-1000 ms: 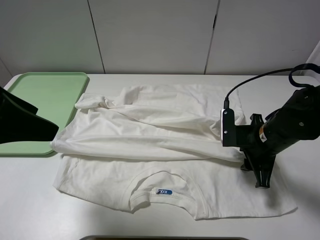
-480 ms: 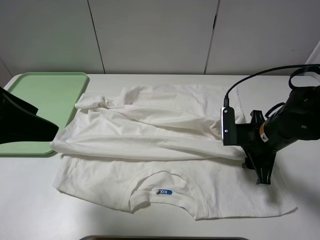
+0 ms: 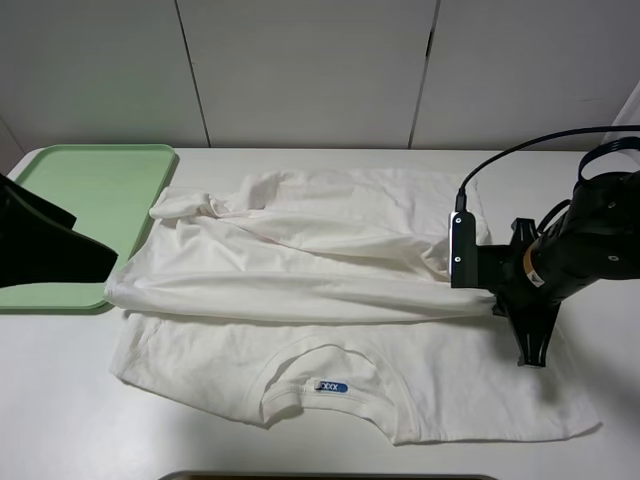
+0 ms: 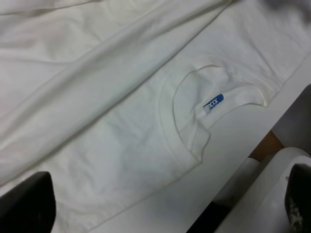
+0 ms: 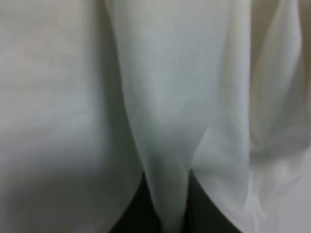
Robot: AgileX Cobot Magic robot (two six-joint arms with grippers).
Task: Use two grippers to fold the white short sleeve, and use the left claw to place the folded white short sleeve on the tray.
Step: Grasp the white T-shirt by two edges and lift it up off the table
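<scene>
I should close my left gripper on the tray-side end (image 3: 134,299) of the white short sleeve's long fold, opposite the fold's end that my right gripper holds.
The white short sleeve (image 3: 300,270) lies spread on the table, its far half folded toward the middle into a long ridge, with the blue neck label (image 3: 331,386) near the front edge. At the ridge's right end, my right gripper (image 3: 497,305) is shut on the cloth. The right wrist view shows a strip of white fabric (image 5: 165,194) pinched between its dark fingers (image 5: 131,216). My left claw (image 3: 60,250) hovers at the far left over the green tray (image 3: 90,180), open and holding nothing. Its fingertips (image 4: 24,204) stand wide apart above the shirt's collar and label (image 4: 213,102).
The tray sits at the table's back left, and the shirt's left edge overlaps its corner. White wall panels stand behind the table. A dark object (image 3: 330,476) shows at the front edge. The table edge (image 4: 233,160) runs close beside the collar.
The right gripper has shut on the folded ridge's right end and shifted slightly rightward and away. The left claw has not moved.
</scene>
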